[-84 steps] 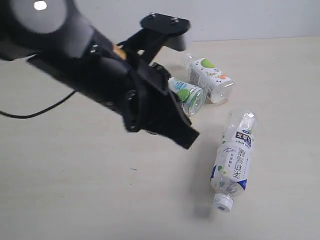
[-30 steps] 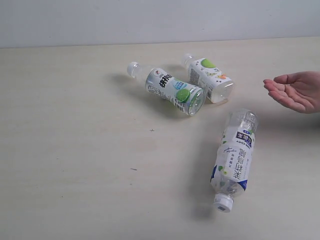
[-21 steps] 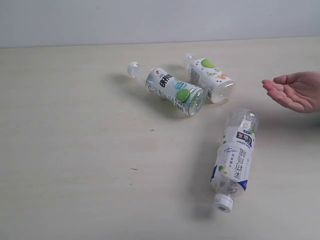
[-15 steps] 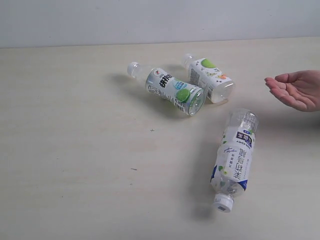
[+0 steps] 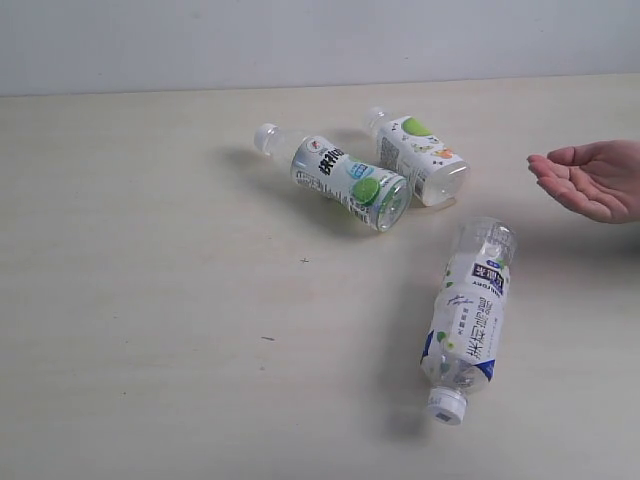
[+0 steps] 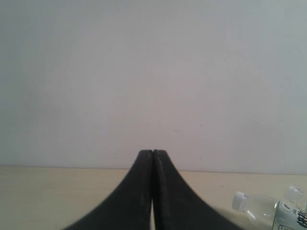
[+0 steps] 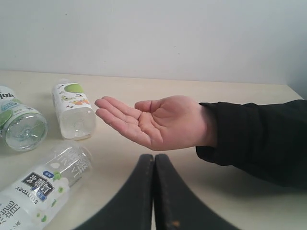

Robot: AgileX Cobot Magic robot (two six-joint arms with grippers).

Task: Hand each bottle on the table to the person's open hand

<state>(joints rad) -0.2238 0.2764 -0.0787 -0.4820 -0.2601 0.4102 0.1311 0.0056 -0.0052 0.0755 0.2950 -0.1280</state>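
The blue-label bottle is next: my right gripper needs to go to it and close around its label's dark patch [image 5: 484, 279] [image 7: 40, 186], closer to the bottle's bottom than to its white cap.
Three white-capped bottles lie on the table [image 5: 140, 300]: a green-label bottle [image 5: 340, 180], a white-label bottle [image 5: 418, 155] beside it, and a blue-label bottle [image 5: 468, 315] nearer the front. The pink-red bottle with the black cap is out of view. The person's open hand [image 5: 590, 180] hovers palm up at the right edge. Neither gripper shows in the exterior view. My left gripper [image 6: 153, 152] is shut and empty, with a bottle's white cap [image 6: 240, 201] off to one side. My right gripper [image 7: 154, 157] is shut and empty, well back from the open hand [image 7: 153, 120].
A pale wall [image 5: 320, 40] runs behind the table's far edge. A dark sleeve [image 7: 259, 139] covers the person's forearm. In the right wrist view the blue-label bottle [image 7: 43, 191], white-label bottle [image 7: 72, 108] and green-label bottle [image 7: 21, 127] lie beside the hand.
The left arm that filled the exterior view 2.8 s ago has withdrawn out of it. The person's hand has come in at the right and shifts slightly. The bottles have not moved.
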